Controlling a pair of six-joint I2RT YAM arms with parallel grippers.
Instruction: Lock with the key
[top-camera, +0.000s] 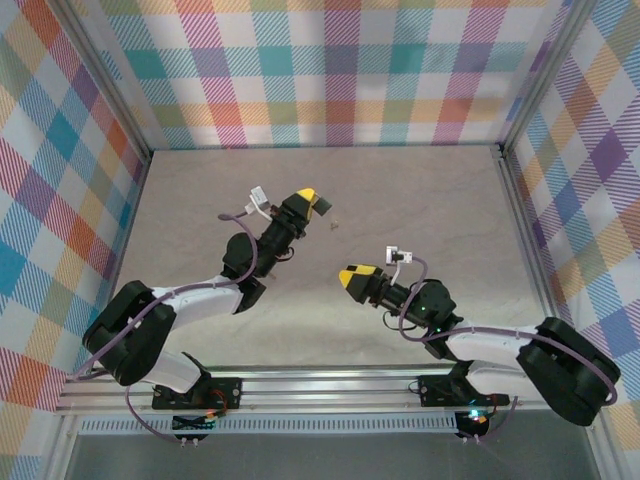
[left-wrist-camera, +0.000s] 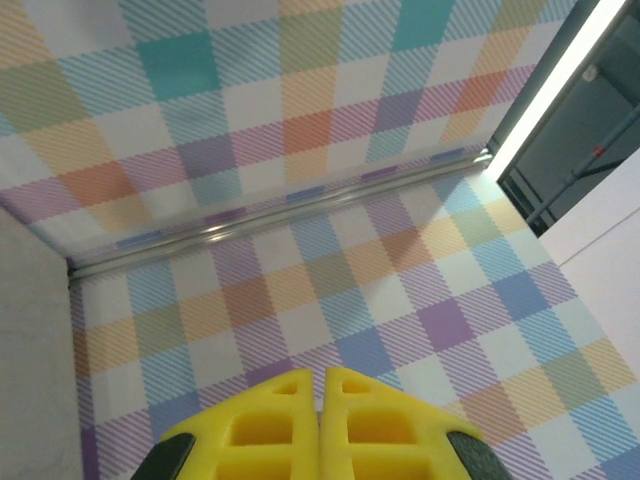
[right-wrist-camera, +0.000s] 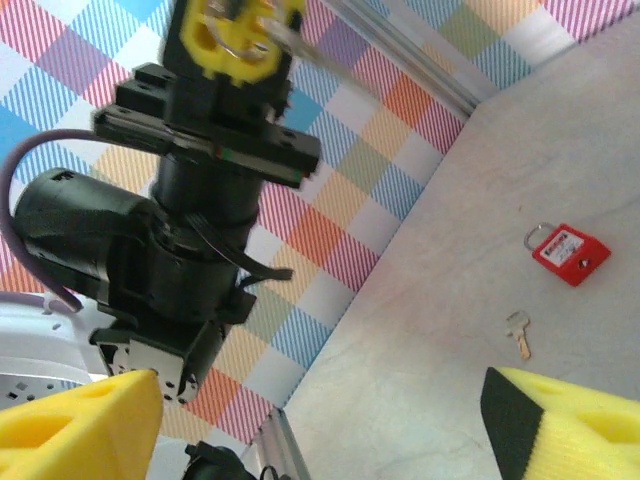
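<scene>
The black padlock is held by my left gripper away from my open right gripper, so next I bring it closer before my right gripper pinches its ringed key (right-wrist-camera: 308, 50).
The key (right-wrist-camera: 518, 332), tiny and brass-coloured, lies flat on the grey table, with a red padlock (right-wrist-camera: 567, 252) lying a little beyond it. My right gripper (right-wrist-camera: 320, 400) is open, its yellow fingers (right-wrist-camera: 80, 420) spread wide, and it hangs short of the key with nothing between them. From above it sits at centre right (top-camera: 348, 273). My left gripper (left-wrist-camera: 320, 385) is shut, its yellow fingers pressed together, and it points up at the plaid wall. It is raised above the table (top-camera: 308, 196) and looks blurred in the right wrist view (right-wrist-camera: 245, 25). A small speck (top-camera: 334, 224) beside it looks like the key.
Plaid walls (top-camera: 330, 70) enclose the grey table (top-camera: 430, 200) on three sides, with metal rails along their feet. The left arm's black wrist and purple cable (right-wrist-camera: 170, 220) stand close to the left of my right gripper.
</scene>
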